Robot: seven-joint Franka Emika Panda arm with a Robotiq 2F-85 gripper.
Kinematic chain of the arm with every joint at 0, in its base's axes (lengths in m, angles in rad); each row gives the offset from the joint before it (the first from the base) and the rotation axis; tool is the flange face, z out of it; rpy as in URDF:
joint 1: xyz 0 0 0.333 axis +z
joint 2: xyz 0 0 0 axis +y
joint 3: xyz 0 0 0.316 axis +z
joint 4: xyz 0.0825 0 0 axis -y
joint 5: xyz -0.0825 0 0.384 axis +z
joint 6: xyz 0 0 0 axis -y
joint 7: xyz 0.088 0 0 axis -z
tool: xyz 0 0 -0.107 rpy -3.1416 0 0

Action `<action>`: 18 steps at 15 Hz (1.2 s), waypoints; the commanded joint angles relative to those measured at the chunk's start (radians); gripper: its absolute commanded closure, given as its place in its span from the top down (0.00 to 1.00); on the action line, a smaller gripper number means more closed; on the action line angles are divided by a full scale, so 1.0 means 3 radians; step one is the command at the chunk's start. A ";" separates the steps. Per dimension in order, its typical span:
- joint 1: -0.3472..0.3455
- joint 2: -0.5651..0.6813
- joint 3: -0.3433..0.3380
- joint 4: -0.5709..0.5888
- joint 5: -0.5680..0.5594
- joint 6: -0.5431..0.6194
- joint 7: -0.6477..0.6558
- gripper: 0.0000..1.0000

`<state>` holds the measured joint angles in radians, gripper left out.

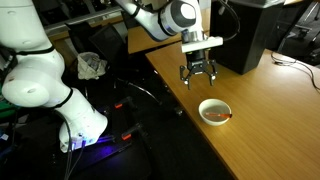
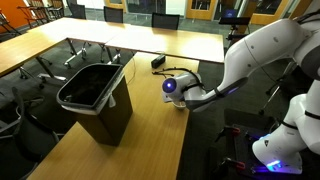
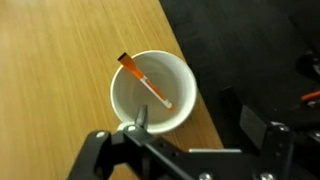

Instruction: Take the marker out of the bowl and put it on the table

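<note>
My gripper is to reach into the white bowl next and close on the middle of the marker (image 1: 215, 114) (image 3: 149, 85), just below the marker's end on the bowl's rim.
The white bowl (image 1: 204, 106) stands near the front edge of the wooden table (image 1: 262, 125). The reddish-orange marker (image 1: 221, 116) lies slanted inside it. In the wrist view the marker (image 3: 146, 83) crosses the bowl (image 3: 178, 78) with its darker end resting on the rim at upper left. My gripper (image 1: 199, 72) is open and empty. It hangs above the table a little behind the bowl, apart from it. In the wrist view the gripper (image 3: 188, 120) shows one fingertip over the bowl's near rim. In an exterior view the arm (image 2: 215, 88) hides the bowl and the jaws.
A black bin (image 1: 245, 35) stands on the table behind the gripper, with a cable (image 1: 296, 64) beside it. The table edge runs right next to the bowl, with dark floor (image 3: 250, 50) beyond.
</note>
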<state>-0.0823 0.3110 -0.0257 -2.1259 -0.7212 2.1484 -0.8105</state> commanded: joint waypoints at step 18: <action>-0.0264 0.1054 -0.0149 0.0659 -0.0681 0.0433 -0.1095 0.61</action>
<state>-0.1597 0.6009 -0.0637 -1.9605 -0.9036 2.2804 -1.1178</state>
